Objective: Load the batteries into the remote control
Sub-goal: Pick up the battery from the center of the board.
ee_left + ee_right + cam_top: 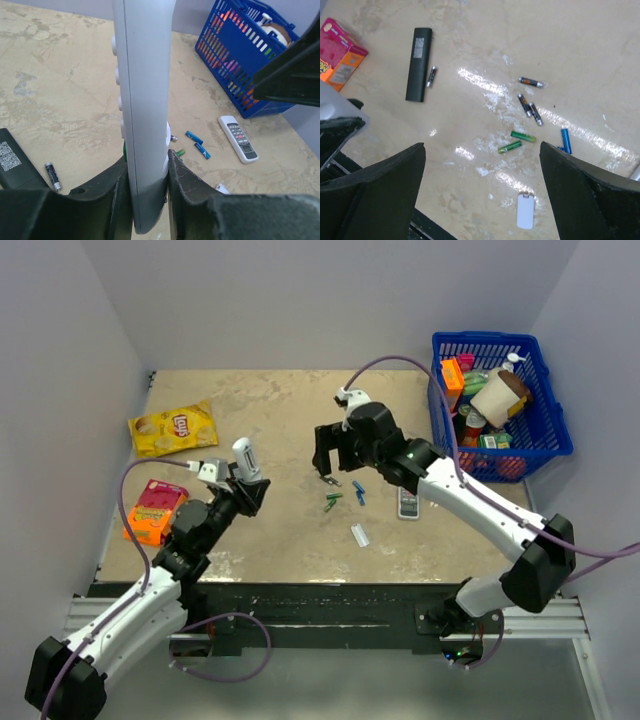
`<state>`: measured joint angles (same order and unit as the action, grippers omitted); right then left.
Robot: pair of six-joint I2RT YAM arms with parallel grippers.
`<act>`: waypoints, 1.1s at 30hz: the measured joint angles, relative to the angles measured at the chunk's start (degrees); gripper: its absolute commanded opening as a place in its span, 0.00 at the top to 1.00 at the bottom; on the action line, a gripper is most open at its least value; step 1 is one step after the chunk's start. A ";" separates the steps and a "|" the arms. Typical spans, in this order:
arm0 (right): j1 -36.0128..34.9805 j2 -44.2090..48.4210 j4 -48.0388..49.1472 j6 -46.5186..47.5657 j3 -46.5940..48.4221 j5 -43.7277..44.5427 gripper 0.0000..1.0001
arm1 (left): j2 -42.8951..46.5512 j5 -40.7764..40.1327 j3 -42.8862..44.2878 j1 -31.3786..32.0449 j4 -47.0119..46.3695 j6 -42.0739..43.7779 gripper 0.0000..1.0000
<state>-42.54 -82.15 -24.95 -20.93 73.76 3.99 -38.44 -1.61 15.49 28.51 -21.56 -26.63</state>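
My right gripper should grab the middle of the green battery (pixel 334 495) (pixel 523 136) that lies closer to the dark cells.
The slim white remote control (pixel 246 458) (pixel 145 100) stands upright, and my left gripper (pixel 247 492) (pixel 148 175) is shut on its lower end. Two green batteries (pixel 333 501) (pixel 523 136) lie side by side on the table, the second battery (pixel 510 147) angled just below the first. One green battery (pixel 180 152) peeks out beside the held remote. My right gripper (pixel 325 468) (pixel 481 150) hovers above them, open and holding nothing. A small white back cover (pixel 360 534) (pixel 525 211) lies loose nearer the table's front edge.
A blue cell (pixel 565 140), dark cells (pixel 530 109) and a grey-white buttoned remote (pixel 408 502) (pixel 238 139) lie near the batteries. A black remote (pixel 418 64) with a dark cell (pixel 432 76) lies left. Blue basket (pixel 500 405) back right; chips bag (pixel 172 428) and pink box (pixel 155 510) left.
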 measured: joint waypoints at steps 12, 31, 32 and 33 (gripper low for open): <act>4.31 -16.52 -7.32 5.44 12.04 -1.84 0.24 | 3.32 2.99 -0.39 0.17 -0.85 -0.81 1.00; 4.57 -25.83 -15.67 23.15 11.85 -7.98 0.47 | -4.83 8.28 -2.54 0.00 -7.74 -2.78 1.00; 4.44 -26.77 -16.28 24.17 12.13 -7.96 0.47 | -4.81 8.44 -2.54 -0.02 -7.56 -2.73 1.00; 4.37 -27.82 -16.87 25.20 12.52 -7.93 0.47 | -4.81 8.61 -2.54 -0.07 -7.52 -2.71 1.00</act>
<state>-38.17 -109.97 -41.82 4.27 86.28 -3.95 -43.24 7.01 12.95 28.45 -29.08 -29.34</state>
